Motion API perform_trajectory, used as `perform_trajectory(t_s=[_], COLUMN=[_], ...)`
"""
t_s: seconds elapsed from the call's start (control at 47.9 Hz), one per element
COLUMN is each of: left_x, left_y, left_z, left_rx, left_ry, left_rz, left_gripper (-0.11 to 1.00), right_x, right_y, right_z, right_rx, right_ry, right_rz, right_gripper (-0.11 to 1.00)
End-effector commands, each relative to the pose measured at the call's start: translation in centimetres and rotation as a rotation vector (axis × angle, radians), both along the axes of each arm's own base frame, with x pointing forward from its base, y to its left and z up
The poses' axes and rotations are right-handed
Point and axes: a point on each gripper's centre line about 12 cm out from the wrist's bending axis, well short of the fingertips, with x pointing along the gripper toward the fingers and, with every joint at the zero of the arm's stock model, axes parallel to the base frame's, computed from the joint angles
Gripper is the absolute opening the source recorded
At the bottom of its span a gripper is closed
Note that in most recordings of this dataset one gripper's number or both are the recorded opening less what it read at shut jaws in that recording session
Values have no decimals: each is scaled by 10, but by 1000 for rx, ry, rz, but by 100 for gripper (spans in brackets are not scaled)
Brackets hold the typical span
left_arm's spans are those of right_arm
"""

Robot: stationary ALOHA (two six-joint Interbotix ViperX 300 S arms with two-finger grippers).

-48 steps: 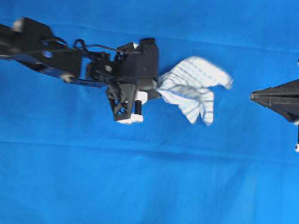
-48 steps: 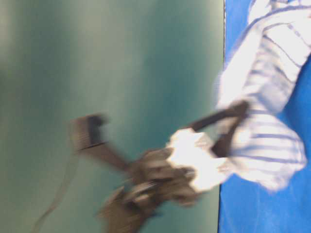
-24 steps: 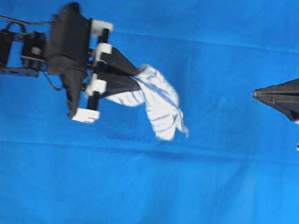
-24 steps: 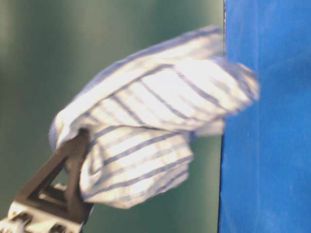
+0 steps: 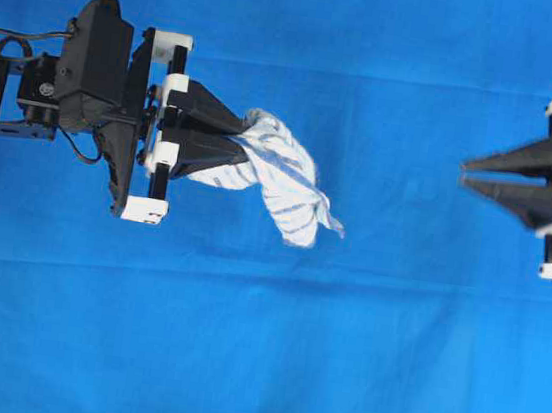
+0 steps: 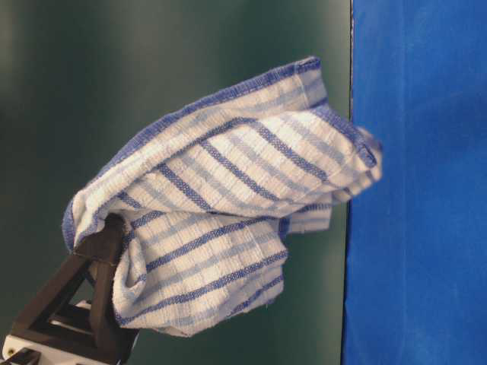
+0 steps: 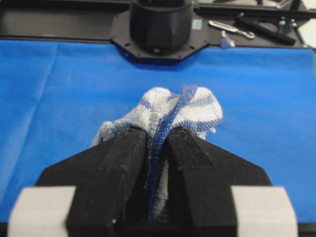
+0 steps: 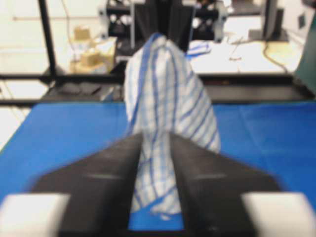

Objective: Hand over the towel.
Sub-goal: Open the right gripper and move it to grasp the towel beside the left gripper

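My right gripper should grip the hanging part of the towel [image 5: 274,156] [image 8: 158,116], just below my left gripper's fingers.
The towel [image 5: 285,175], white with blue check stripes, hangs bunched above the blue cloth, left of the middle. My left gripper [image 5: 244,137] is shut on one end of it. In the left wrist view a blue hem of the towel [image 7: 182,106] is pinched between the two black fingers of the left gripper [image 7: 158,136]. At the right edge my right gripper [image 5: 465,172] points at the towel from well away, jaws parted and empty. The right wrist view shows the towel [image 8: 168,94] in the distance, through the open right gripper [image 8: 155,143]. From table level the towel [image 6: 228,198] fills only part of the frame.
A large plain blue cloth [image 5: 269,347] covers the whole table. A stretch of bare cloth lies between the towel and the right gripper. Beyond the far table edge, a black arm base [image 7: 160,24] and some metal tools [image 7: 232,29] show in the left wrist view.
The left arm has pulled back to the left with the towel and turned its wrist, then settled. The right gripper's jaws, shut before, now stand apart.
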Motion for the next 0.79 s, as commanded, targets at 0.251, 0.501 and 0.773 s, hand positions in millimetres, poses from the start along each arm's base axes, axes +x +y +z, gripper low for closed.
perform_trajectory(t_s=[0.251, 0.501, 0.773], left_x=[0, 0, 1], left_y=[-2, -5, -8], left_z=[12, 12, 11], left_rx=[-1, 6, 9], left_ry=[-41, -40, -40], left_rz=[-4, -15, -21], left_gripper=[6, 6, 6], right_x=[50, 105, 167], right_y=[-7, -11, -11], right_z=[4, -14, -27], right_rx=[43, 89, 105], right_ry=[9, 107, 201], right_rz=[-30, -52, -48], right_gripper=[73, 73, 73])
